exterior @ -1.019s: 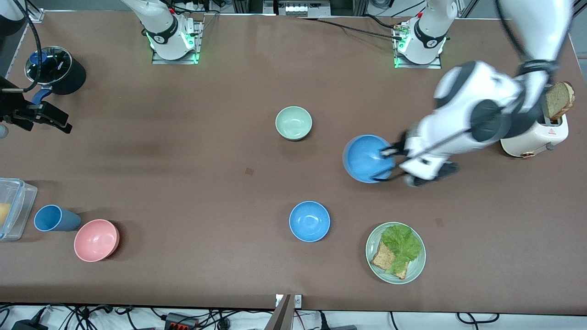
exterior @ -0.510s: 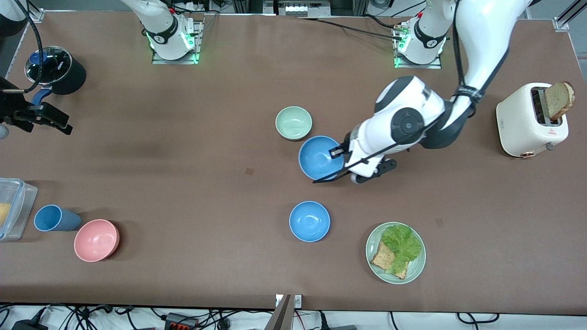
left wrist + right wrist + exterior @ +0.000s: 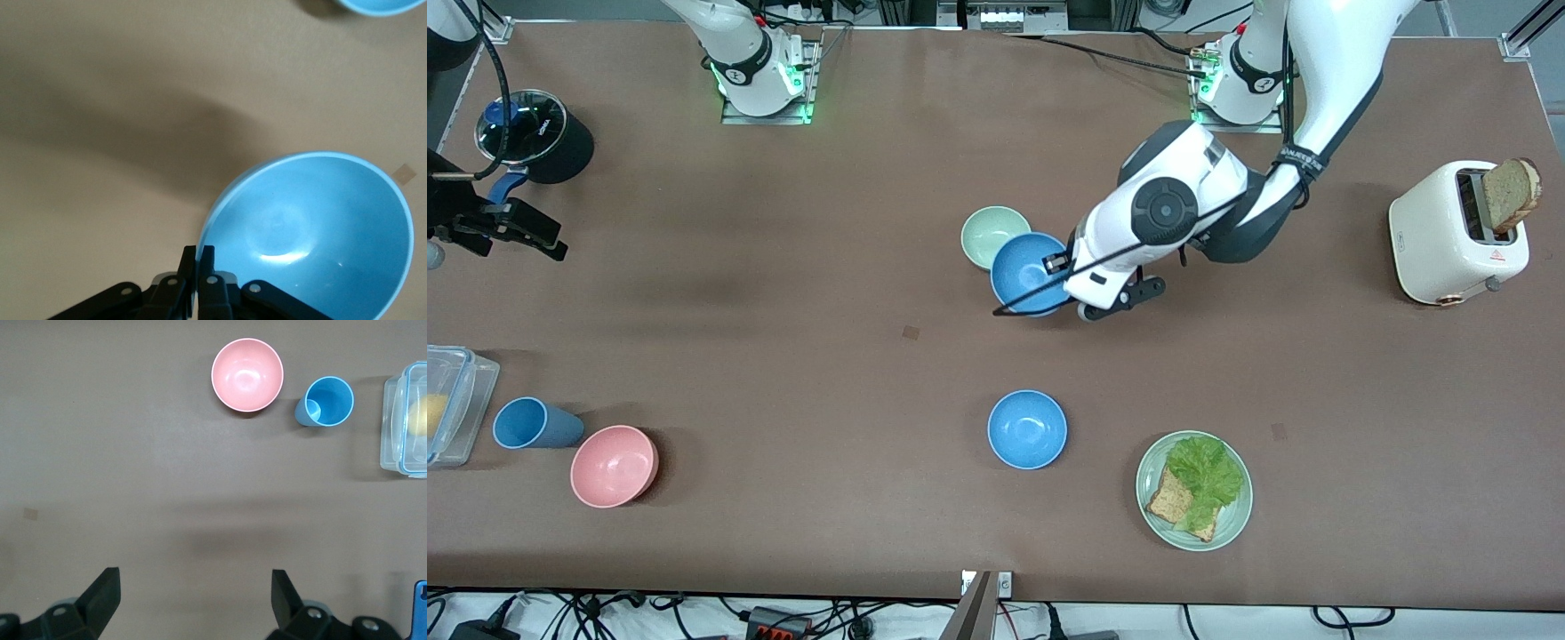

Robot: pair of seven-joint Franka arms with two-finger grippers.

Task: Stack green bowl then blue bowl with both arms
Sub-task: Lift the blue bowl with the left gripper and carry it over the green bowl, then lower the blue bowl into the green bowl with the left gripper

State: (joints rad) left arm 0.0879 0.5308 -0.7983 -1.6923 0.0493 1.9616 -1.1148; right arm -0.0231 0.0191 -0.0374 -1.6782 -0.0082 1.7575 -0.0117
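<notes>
Next, I should carry the blue bowl over the green bowl (image 3: pixel 995 236) with my left gripper and lower it inside, so it nests upright in the hollow; it's too early to release it.
The green bowl (image 3: pixel 985 231) sits upright near the middle of the table. My left gripper (image 3: pixel 1060 263) is shut on the rim of a blue bowl (image 3: pixel 1028 272) and holds it in the air, tilted, over the green bowl's edge, hiding part of it. In the left wrist view the fingers (image 3: pixel 199 257) pinch the rim of that blue bowl (image 3: pixel 313 233). A second blue bowl (image 3: pixel 1027 429) rests on the table nearer the front camera; its edge shows in the left wrist view (image 3: pixel 380 5). My right gripper (image 3: pixel 541 238) waits open and empty (image 3: pixel 193 587) at the right arm's end of the table.
A toaster (image 3: pixel 1449 236) holding bread stands at the left arm's end. A pale green plate (image 3: pixel 1232 524) of lettuce and bread lies near the front edge. A pink bowl (image 3: pixel 614 465), blue cup (image 3: pixel 532 423), clear container (image 3: pixel 449 404) and black pot (image 3: pixel 538 133) stand at the right arm's end.
My left arm has carried the blue bowl from beside the toaster toward the middle of the table, until it overlaps the green bowl. The right arm has not moved.
</notes>
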